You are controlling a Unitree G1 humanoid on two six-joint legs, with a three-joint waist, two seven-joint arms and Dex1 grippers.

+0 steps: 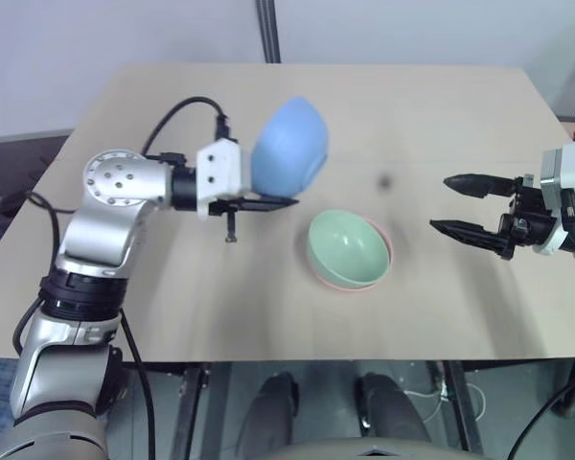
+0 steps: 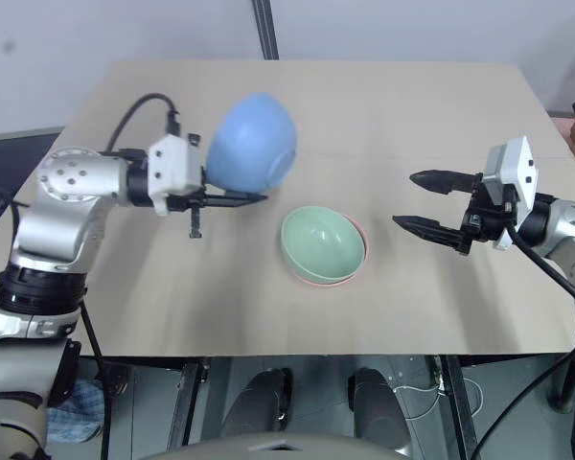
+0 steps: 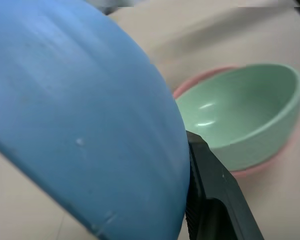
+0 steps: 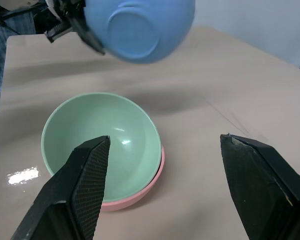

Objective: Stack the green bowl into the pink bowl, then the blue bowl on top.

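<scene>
I will let go of the blue bowl with my left gripper inside the green bowl, over its side (image 1: 369, 237) (image 3: 232, 102) that is facing my right gripper.
My left gripper (image 1: 286, 196) is shut on the rim of the blue bowl (image 1: 289, 146). It holds the bowl in the air, tipped on its side, above the table's left middle. One black finger (image 3: 215, 200) lies against the bowl's outside and the other is hidden. The green bowl (image 1: 348, 247) sits nested inside the pink bowl (image 1: 350, 287) at the table's centre, just right of and below the blue bowl. Only a thin pink rim (image 4: 140, 192) shows. My right gripper (image 1: 441, 203) hovers to the right of the stack, open and empty, its fingers (image 4: 85, 190) pointing toward it.
The tan table (image 1: 441, 105) carries nothing else. Its front edge runs close below the stacked bowls. A dark pole (image 1: 267, 29) rises behind the far edge.
</scene>
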